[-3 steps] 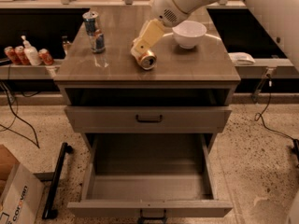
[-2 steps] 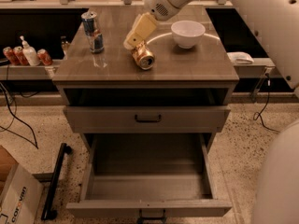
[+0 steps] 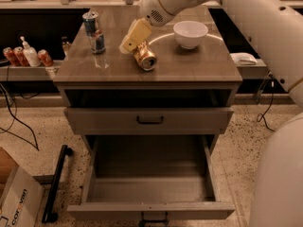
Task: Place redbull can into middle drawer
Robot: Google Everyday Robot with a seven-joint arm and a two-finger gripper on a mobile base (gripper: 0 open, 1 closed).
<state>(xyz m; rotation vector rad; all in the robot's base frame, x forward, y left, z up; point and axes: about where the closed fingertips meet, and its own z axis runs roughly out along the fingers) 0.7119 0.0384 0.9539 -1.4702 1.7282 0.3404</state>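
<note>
My gripper needs to next move to the upper part of the redbull can (image 3: pixel 92 21) standing on the cabinet top and close there.
The redbull can (image 3: pixel 93 31) stands upright at the back left of the cabinet top (image 3: pixel 189 65). It is slim, silver and blue with a small red mark. My gripper (image 3: pixel 127 44) hangs over the top a little to the can's right and does not touch it. The dented gold can (image 3: pixel 145 59) lies on its side just right of the gripper. The middle drawer (image 3: pixel 150 186) is pulled out wide below, and its grey floor is bare. The upper drawer (image 3: pixel 149 120) with the black bar handle is closed.
A white bowl (image 3: pixel 190 33) stands at the back right of the top. Bottles and cans (image 3: pixel 28 56) sit on a low shelf to the left. A cardboard box (image 3: pixel 14 197) and a black bar (image 3: pixel 56 183) lie on the floor at the left.
My arm has swung left across the top, bringing the gripper nearer the redbull can. The cans, the bowl and the drawers have not moved.
</note>
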